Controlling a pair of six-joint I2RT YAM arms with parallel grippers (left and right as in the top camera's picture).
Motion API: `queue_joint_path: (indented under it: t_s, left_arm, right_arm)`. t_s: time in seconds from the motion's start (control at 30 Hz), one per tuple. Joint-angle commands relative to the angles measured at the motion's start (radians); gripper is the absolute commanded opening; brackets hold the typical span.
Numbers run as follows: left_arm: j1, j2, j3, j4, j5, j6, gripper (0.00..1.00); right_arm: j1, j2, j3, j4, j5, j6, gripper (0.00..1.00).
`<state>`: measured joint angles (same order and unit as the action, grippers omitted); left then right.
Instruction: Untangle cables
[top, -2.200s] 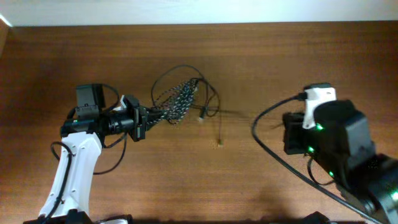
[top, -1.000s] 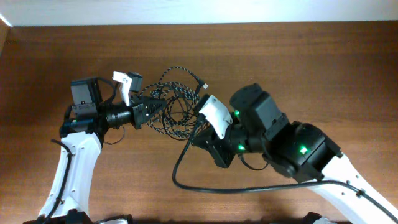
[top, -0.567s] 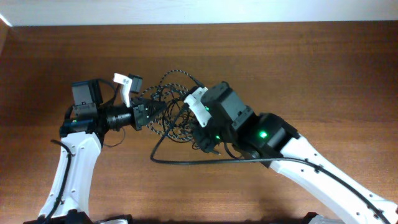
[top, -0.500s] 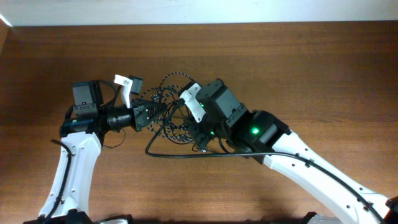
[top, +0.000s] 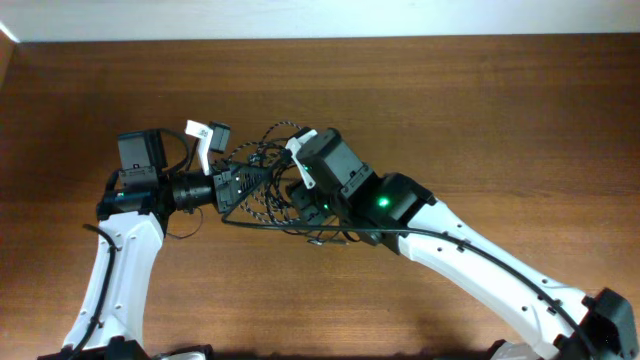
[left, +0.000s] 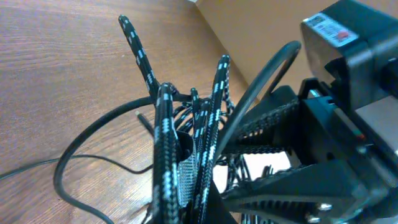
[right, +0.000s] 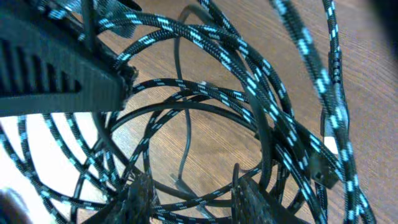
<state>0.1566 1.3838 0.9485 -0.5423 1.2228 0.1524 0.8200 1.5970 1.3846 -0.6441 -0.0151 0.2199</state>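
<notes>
The robot's right gripper straddles speckled loops and a thin black cord close to the left gripper, so it should back out and grip the loops' far side (right: 300, 135).
The cables are one tangle of black-and-white speckled cord (top: 262, 203) and thin black cords held up above the wooden table, left of centre. My left gripper (top: 236, 186) is shut on several speckled strands (left: 165, 137), which run up between its jaws (left: 199, 208). My right gripper (top: 300, 197) reaches into the tangle from the right, close to the left gripper. Its fingers (right: 193, 199) are open and straddle speckled loops (right: 205, 43) and a thin black cord (right: 186, 149). A plug end shows at the front edge of the tangle.
The right arm's thick black wire (top: 262, 226) loops across the table in front of the tangle. The right wrist housing (left: 348, 81) fills the right of the left wrist view. The left gripper's finger (right: 56, 81) sits at the left of the right wrist view.
My right arm has swung from the right side of the table leftward into the tangle. My left gripper has kept its hold while the bundle spread out.
</notes>
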Motion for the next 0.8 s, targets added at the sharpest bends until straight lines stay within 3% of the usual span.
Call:
queue_joint_path:
  t_s: [0.0, 0.13, 0.23, 0.37, 0.47, 0.5, 0.53, 0.6, 0.67, 0.7, 0.73, 0.77]
  left_arm:
    - [0.002, -0.015, 0.014, 0.001, 0.016, -0.008, 0.0]
    - [0.002, -0.015, 0.014, -0.018, -0.073, -0.009, 0.0]
    - [0.002, -0.015, 0.014, -0.024, 0.082, -0.008, 0.0]
    - [0.001, -0.015, 0.014, -0.025, 0.134, -0.008, 0.0]
    - [-0.042, -0.015, 0.014, -0.028, 0.162, -0.008, 0.0]
    - [-0.058, -0.015, 0.014, -0.028, 0.161, -0.008, 0.0]
    - [-0.064, -0.015, 0.014, -0.028, 0.119, -0.001, 0.0]
    - [-0.064, -0.015, 0.014, -0.038, -0.182, -0.001, 0.0]
    - [-0.064, -0.015, 0.002, -0.077, -0.632, -0.002, 0.0]
    - [-0.064, -0.014, -0.006, -0.085, -0.752, -0.023, 0.0]
    - [-0.064, -0.01, -0.019, -0.086, -0.882, -0.131, 0.0]
    - [-0.064, -0.004, -0.019, -0.088, -0.914, -0.165, 0.0]
  right_arm:
    - [-0.002, -0.051, 0.007, -0.027, 0.053, 0.042, 0.46]
    - [-0.002, -0.051, 0.007, -0.046, 0.055, 0.076, 0.5]
    - [-0.002, -0.019, 0.006, -0.033, 0.053, 0.077, 0.5]
    - [-0.003, -0.017, 0.006, -0.018, 0.046, 0.077, 0.49]
    - [-0.002, 0.002, 0.006, -0.01, 0.047, 0.077, 0.31]
    - [-0.002, 0.004, 0.006, -0.007, 0.054, 0.077, 0.14]
    - [-0.002, 0.005, 0.006, -0.006, 0.054, 0.076, 0.04]
    - [-0.002, -0.017, 0.007, -0.018, 0.053, 0.076, 0.04]
    - [-0.002, -0.117, 0.007, -0.066, 0.054, 0.073, 0.04]
    - [-0.003, -0.163, 0.007, -0.081, 0.058, 0.073, 0.04]
    - [-0.003, -0.26, 0.007, -0.121, 0.134, 0.073, 0.04]
    - [-0.003, -0.366, 0.007, -0.183, 0.284, 0.073, 0.04]
